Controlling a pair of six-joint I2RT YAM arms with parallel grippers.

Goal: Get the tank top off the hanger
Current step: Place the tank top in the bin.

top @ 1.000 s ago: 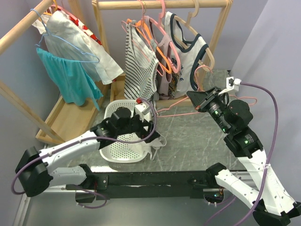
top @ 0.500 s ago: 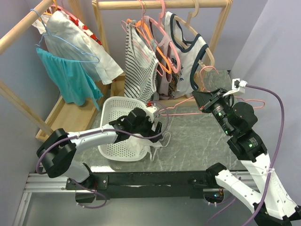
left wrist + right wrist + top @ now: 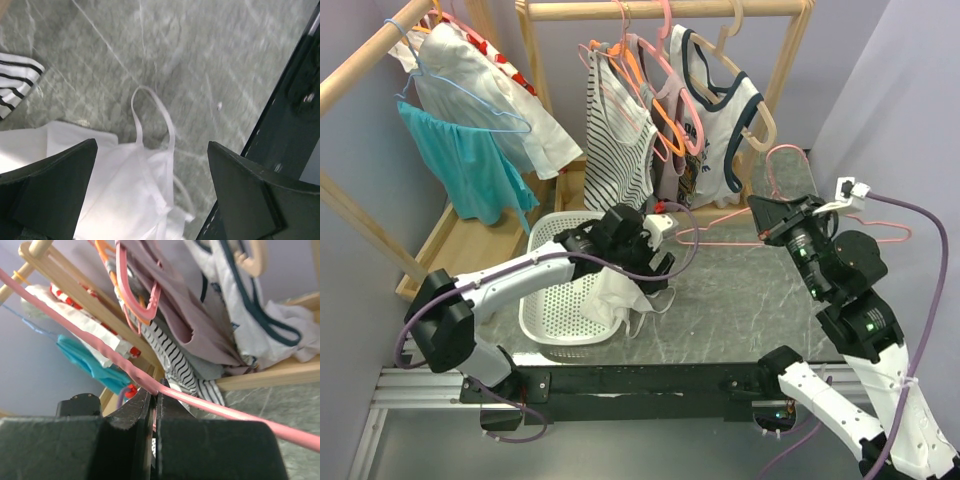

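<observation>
Next, I close my left gripper on the white tank top at the base of its straps (image 3: 644, 297) (image 3: 146, 161), beside the edge of the white basket.
A white tank top (image 3: 616, 296) lies half in the white basket (image 3: 548, 312), its straps spilling onto the grey table. In the left wrist view the tank top (image 3: 120, 185) lies below my open left gripper (image 3: 150, 200), which holds nothing. In the top view the left gripper (image 3: 645, 258) hovers just above the cloth. My right gripper (image 3: 767, 222) is shut on a bare pink hanger (image 3: 720, 218), held in the air over the table's right side. The right wrist view shows the hanger (image 3: 210, 407) pinched between the closed jaws at the right gripper (image 3: 154, 395).
A wooden rack (image 3: 660, 10) at the back holds several hung garments, among them a striped top (image 3: 618, 150) and a navy-trimmed white top (image 3: 720, 110). A second rack (image 3: 360, 70) at the left carries a teal garment (image 3: 470, 165). The table's dark front rail (image 3: 650, 380) runs along the near edge.
My left gripper has moved right and down over the tank top. The basket has shifted. My right gripper has lifted the pink hanger up and to the right, away from the tank top.
</observation>
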